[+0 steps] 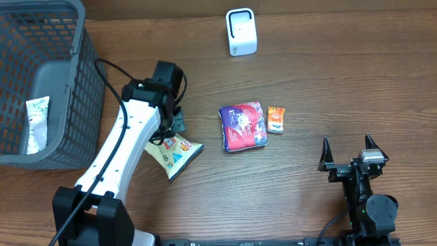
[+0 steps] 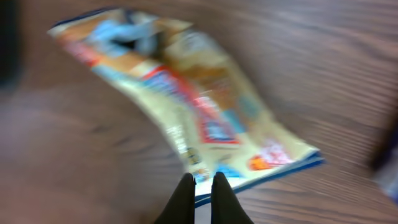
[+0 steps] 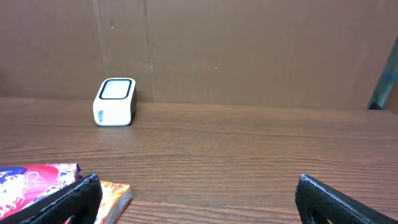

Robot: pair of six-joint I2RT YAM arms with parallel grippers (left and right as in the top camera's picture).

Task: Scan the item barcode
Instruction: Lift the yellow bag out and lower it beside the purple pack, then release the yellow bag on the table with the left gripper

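Note:
My left gripper hangs shut and empty above the yellow snack bag's blue-edged rim, so it should open, pinch the bag's body [image 1: 171, 152] and move it toward the purple packet.
A yellow snack bag [image 1: 175, 154] lies on the wooden table under my left arm. My left gripper [image 1: 179, 123] hangs shut just above the bag's upper left end. In the left wrist view the black fingertips [image 2: 186, 186] sit close together over the bag's [image 2: 205, 106] blue-edged rim, with nothing seen pinched between them; bag and table are equally blurred. The white scanner [image 1: 241, 32] stands at the back, also seen small in the right wrist view [image 3: 115, 101]. My right gripper [image 1: 347, 142] rests open near the front right edge, its jaws wide apart and empty [image 3: 196, 193].
A purple packet [image 1: 242, 126] and a small orange packet [image 1: 276, 119] lie mid-table, both showing by the right gripper's left finger [image 3: 81, 196]. A grey mesh basket [image 1: 68, 89] at the far left holds a white pouch [image 1: 37, 123]. A brown board wall stands behind the scanner.

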